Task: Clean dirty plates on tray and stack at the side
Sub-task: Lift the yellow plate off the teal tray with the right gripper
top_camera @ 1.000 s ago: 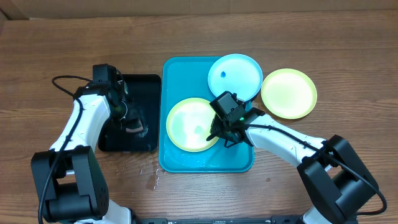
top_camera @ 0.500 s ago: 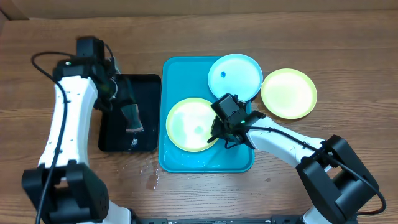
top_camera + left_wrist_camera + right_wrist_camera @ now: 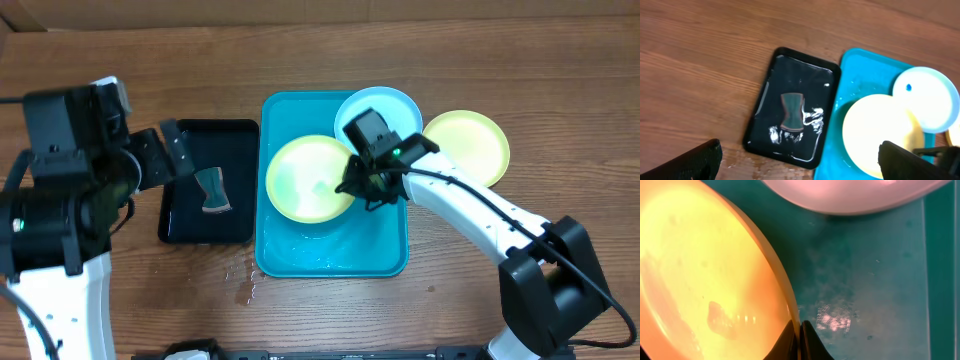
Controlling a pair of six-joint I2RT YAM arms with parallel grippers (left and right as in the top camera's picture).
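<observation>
Next, I release the yellow-green plate from my right gripper on top of the matching plate [image 3: 464, 152], which is beside the turquoise tray.
My right gripper [image 3: 362, 186] is shut on the right rim of a yellow-green plate [image 3: 310, 178], held tilted over the turquoise tray [image 3: 330, 255]. In the right wrist view the fingertips [image 3: 799, 336] pinch that plate [image 3: 705, 270] at its edge, with the wet tray [image 3: 870, 280] below. A light blue plate [image 3: 392, 106] with a blue speck leans on the tray's far right corner, partly hidden by the right arm. A second yellow-green plate [image 3: 466, 150] lies on the table to the right of the tray. My left gripper [image 3: 160, 157] is open, high above the table's left side and holding nothing.
A black tray [image 3: 208, 228] holding water and a small dark hourglass-shaped scrubber [image 3: 212, 191] sits left of the turquoise tray; the left wrist view shows the same black tray [image 3: 765, 100] and scrubber [image 3: 792, 113]. Water is spilled on the wood [image 3: 240, 280] near the front.
The left gripper let go of the scrubber in the black tray, opened wide and rose up to the left. The right gripper closed on the yellow-green plate and lifted it towards the far side.
</observation>
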